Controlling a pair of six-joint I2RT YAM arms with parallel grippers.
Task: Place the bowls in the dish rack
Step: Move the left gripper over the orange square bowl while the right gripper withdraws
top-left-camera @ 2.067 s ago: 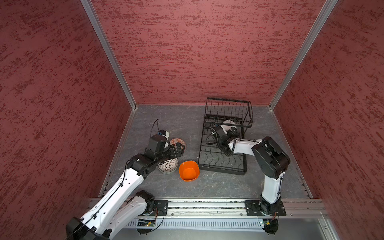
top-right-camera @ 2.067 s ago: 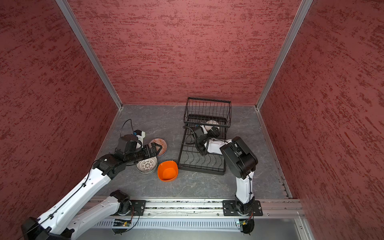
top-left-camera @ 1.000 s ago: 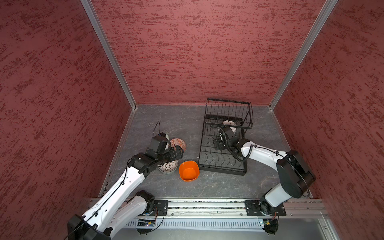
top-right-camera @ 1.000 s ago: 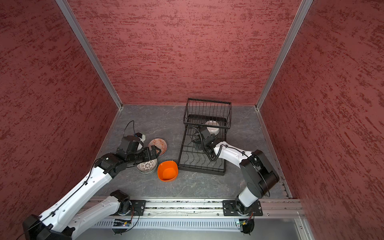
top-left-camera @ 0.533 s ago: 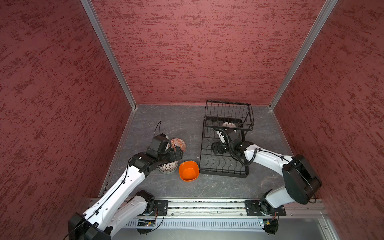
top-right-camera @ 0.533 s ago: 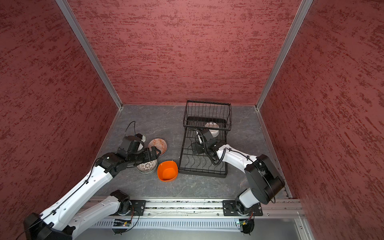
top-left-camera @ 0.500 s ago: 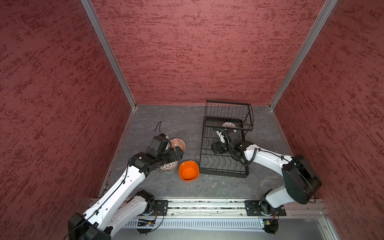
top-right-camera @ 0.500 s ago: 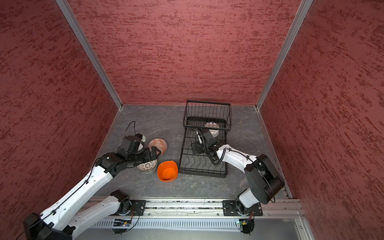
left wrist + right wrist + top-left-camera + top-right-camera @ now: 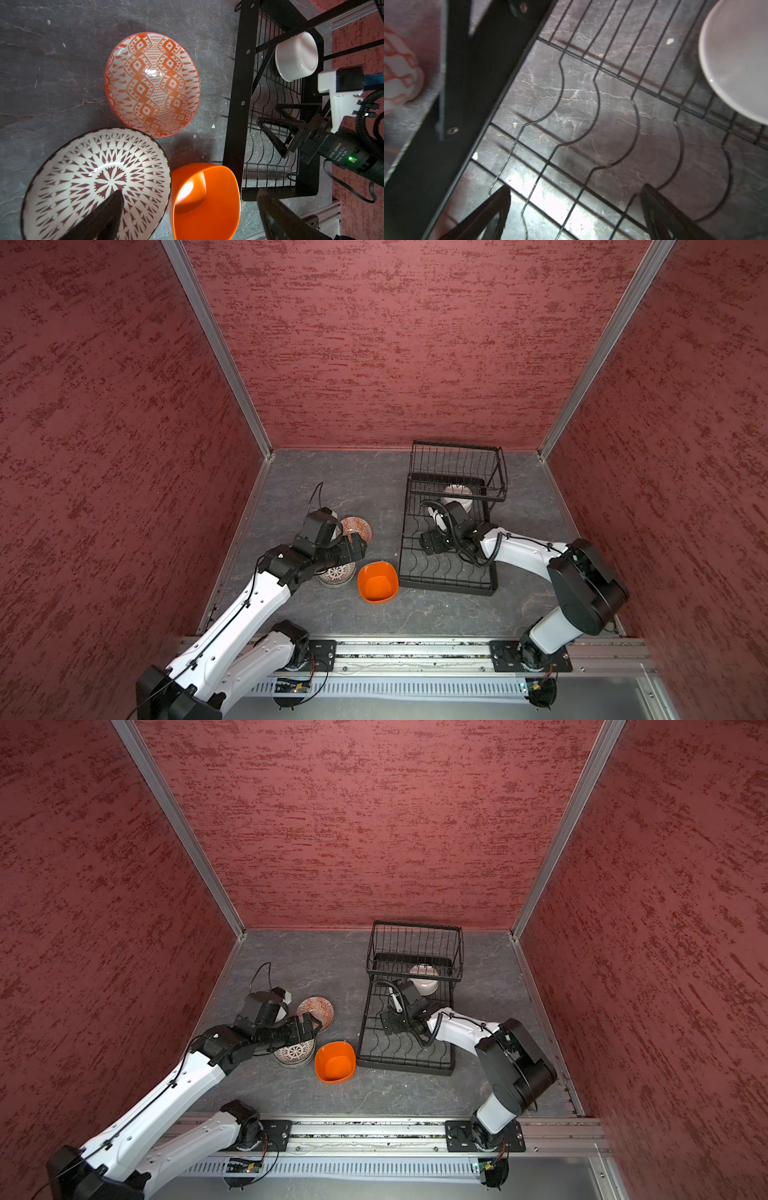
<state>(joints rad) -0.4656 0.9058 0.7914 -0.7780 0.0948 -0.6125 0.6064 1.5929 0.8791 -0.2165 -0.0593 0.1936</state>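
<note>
I will next move my left gripper to the orange bowl's rim [image 9: 358, 582] [image 9: 172, 208] on the side that faces the black-patterned bowl and close it there.
The black wire dish rack [image 9: 446, 588] [image 9: 405, 1068] stands right of centre. A plain white bowl [image 9: 457, 495] [image 9: 297, 56] lies tipped on the rack's base under the raised basket. On the floor left of the rack sit three bowls: an orange bowl [image 9: 377, 581] [image 9: 204, 201], a black-patterned bowl [image 9: 337, 573] [image 9: 95, 182] and a red-orange patterned bowl [image 9: 357, 526] [image 9: 151, 83]. My left gripper [image 9: 353, 549] [image 9: 190, 195] hovers open above the black-patterned and orange bowls, holding nothing. My right gripper [image 9: 426, 541] [image 9: 575, 191] hangs open and empty over the rack's curved dividers, apart from the white bowl [image 9: 737, 58].
Red textured walls close in the grey stone floor [image 9: 324, 472] on three sides. A metal rail [image 9: 415, 649] with both arm bases runs along the near edge. The rack's black side rail [image 9: 477, 83] is close beside the right gripper.
The right gripper has drawn back from the white bowl towards the near end of the rack, and its arm has dropped lower. The left gripper has shifted slightly over the floor bowls.
</note>
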